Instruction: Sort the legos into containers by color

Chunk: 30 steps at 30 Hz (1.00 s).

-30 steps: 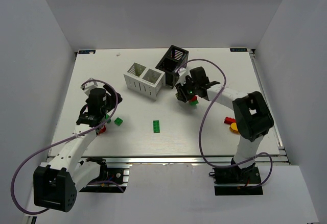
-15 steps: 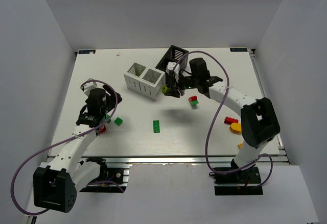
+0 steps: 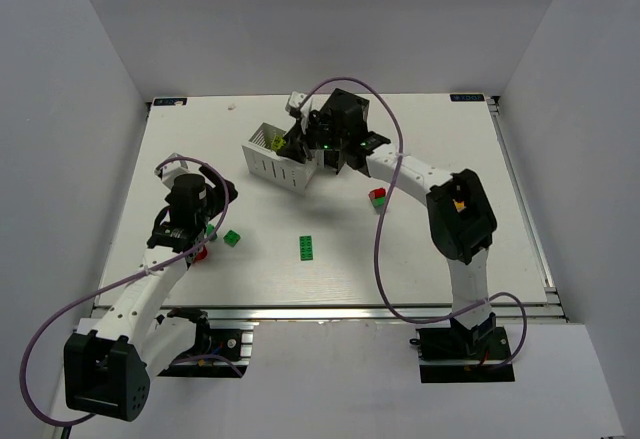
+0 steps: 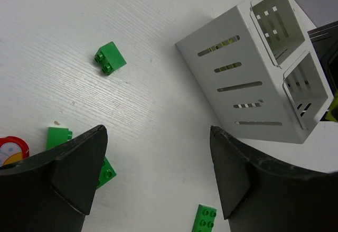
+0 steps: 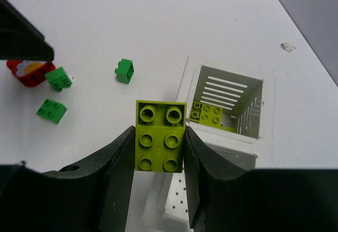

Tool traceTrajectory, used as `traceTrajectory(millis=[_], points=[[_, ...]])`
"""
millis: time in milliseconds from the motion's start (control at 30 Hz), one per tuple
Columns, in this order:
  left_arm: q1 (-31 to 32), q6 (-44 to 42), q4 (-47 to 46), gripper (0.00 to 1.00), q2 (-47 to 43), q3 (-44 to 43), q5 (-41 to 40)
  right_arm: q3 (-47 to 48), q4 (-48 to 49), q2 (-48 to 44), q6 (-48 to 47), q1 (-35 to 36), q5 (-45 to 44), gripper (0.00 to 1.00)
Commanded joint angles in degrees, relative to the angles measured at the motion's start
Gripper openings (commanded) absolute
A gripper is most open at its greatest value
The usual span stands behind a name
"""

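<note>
The lime green lego will go down from my right gripper against the other lime lego inside the white container (image 3: 273, 138) (image 5: 223, 114).
My right gripper (image 3: 297, 141) is shut on a lime green lego (image 5: 160, 136) and holds it above the white container (image 3: 270, 164), by its left compartment (image 5: 227, 92). Another lime lego (image 5: 208, 113) lies inside that compartment. The black container is mostly hidden behind my right arm. My left gripper (image 3: 203, 224) is open and empty over the table at the left, its fingers (image 4: 74, 168) spread wide. Green legos (image 4: 110, 57) (image 4: 58, 137) and a red piece (image 4: 10, 150) lie around it.
A green flat lego (image 3: 306, 247) lies mid-table, also in the left wrist view (image 4: 203, 219). A small green lego (image 3: 231, 238) lies left of it. A red and green lego (image 3: 377, 197) sits right of the containers. My right arm stretches across the table's back.
My right gripper has swung left and back, from the red and green lego to above the white container, carrying the lime lego. The left arm has hardly moved.
</note>
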State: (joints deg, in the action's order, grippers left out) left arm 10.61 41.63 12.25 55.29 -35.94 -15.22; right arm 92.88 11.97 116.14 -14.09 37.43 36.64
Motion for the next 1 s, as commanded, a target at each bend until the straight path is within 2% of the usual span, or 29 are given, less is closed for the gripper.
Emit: traceTrajectory(millis=[0,200,400,967], points=[[-0.3,0.4,0.7,0.88,-0.5,-2.0,0.6,5.0,7.3,2.3,6.1,1.5,-6.7,0.0],[-0.3,1.0,0.9,0.88,-1.2,-1.1,2.2,12.0,8.6,8.1,9.8,2.5,-14.7,0.0],[-0.4,0.6,2.3,0.89,-1.8,-0.7,2.2,16.6,8.3,12.4,10.8,3.0,-17.8,0.01],[-0.5,0.2,3.2,0.91,-3.4,0.4,0.6,16.3,8.8,14.5,9.4,3.5,-19.2,0.37]])
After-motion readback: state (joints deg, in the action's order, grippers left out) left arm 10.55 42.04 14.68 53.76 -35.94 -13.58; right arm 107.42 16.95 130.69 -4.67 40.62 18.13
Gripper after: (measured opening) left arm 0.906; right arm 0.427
